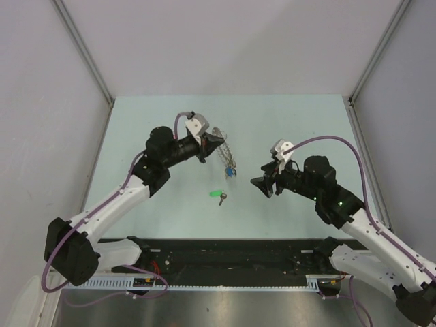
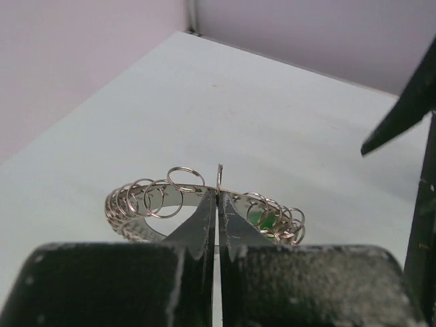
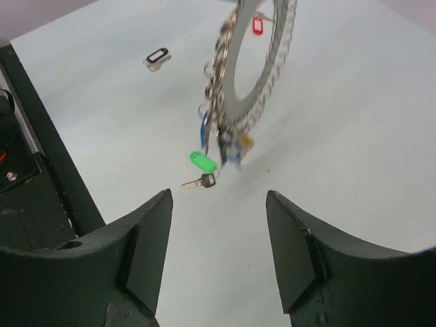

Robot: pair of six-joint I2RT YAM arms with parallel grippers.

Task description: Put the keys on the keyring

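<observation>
The green-tagged key has a small metal ring (image 1: 224,193) (image 3: 217,172) between its green tag and the key's head. Next, my right gripper closes on that ring.
The keyring (image 1: 224,155) is a large silvery hoop threaded with many small split rings, and it stands upright above the table. My left gripper (image 1: 210,146) is shut on its rim; the left wrist view shows the jaws (image 2: 218,193) pinching the hoop (image 2: 139,204). Blue and yellow tags (image 3: 230,146) dangle beneath the hoop (image 3: 240,121). A green-tagged key (image 1: 218,195) lies on the table just below it, also in the right wrist view (image 3: 202,163). My right gripper (image 1: 261,185) is open and empty, a short way right of the green key (image 3: 218,204).
A black-tagged key (image 3: 157,57) and a red-tagged key (image 3: 257,25) lie on the table beyond the hoop. The black base rail (image 1: 225,248) runs along the near edge. Grey walls enclose the pale green tabletop (image 1: 286,122).
</observation>
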